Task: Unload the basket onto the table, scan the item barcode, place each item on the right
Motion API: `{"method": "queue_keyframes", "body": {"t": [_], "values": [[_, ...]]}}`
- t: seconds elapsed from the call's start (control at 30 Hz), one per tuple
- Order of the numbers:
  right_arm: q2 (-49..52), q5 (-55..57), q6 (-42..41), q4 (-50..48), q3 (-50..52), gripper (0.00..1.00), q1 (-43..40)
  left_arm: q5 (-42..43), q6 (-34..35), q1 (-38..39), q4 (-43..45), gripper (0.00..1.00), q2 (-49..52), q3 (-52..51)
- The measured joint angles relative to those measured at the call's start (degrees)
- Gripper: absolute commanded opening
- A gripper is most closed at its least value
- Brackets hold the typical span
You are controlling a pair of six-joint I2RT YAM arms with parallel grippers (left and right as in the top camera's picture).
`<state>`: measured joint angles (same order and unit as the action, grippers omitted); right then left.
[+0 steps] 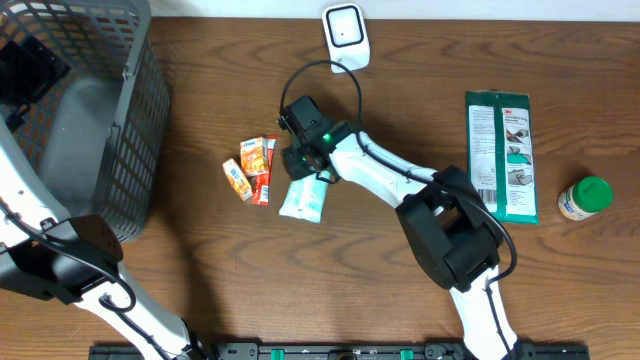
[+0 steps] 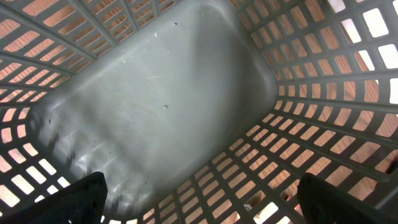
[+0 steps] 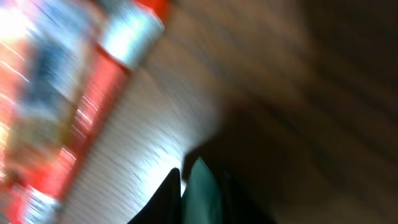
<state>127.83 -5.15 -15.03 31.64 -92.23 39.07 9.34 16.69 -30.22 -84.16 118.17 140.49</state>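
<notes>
The robot's right gripper pinches only a thin tip of the pouch, so it should set the pouch down, turn it and take more of its body (image 1: 303, 201) before scanning.
A white and pale-blue pouch (image 1: 303, 200) lies on the wooden table under my right gripper (image 1: 306, 174), which is shut on the pouch's upper edge. The right wrist view is blurred. There the right gripper (image 3: 185, 190) shows dark fingers pressed against a thin teal edge (image 3: 204, 194), with a red and silver packet (image 3: 93, 93) just beyond. The white barcode scanner (image 1: 345, 33) stands at the back edge, above the gripper. My left gripper (image 2: 199, 202) hangs open inside the grey basket (image 2: 155, 106), with nothing between its fingers.
Small orange snack packets (image 1: 257, 154) and a red stick pack (image 1: 263, 187) lie just left of the pouch. A green flat package (image 1: 501, 155) and a green-lidded jar (image 1: 585, 197) sit at the right. The tall grey basket (image 1: 135, 130) fills the left corner.
</notes>
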Motion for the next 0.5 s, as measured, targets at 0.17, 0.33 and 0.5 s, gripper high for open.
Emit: {"method": "queue_keyframes", "body": {"t": [0.17,0.33,0.5], "values": [[-0.52,0.48,0.96,11.98,-1.55,0.09,-2.32,0.0,0.0,0.0,-0.02,0.98,0.02,0.0],[-1.14,0.87,1.03,22.71,-1.68,0.08,-4.22,0.0,0.0,0.0,-0.02,0.98,0.02,0.0],[-1.14,-0.61,-4.0,30.86,-1.6,0.09,-4.48,0.0,0.0,0.0,-0.02,0.98,0.02,0.0]]}}
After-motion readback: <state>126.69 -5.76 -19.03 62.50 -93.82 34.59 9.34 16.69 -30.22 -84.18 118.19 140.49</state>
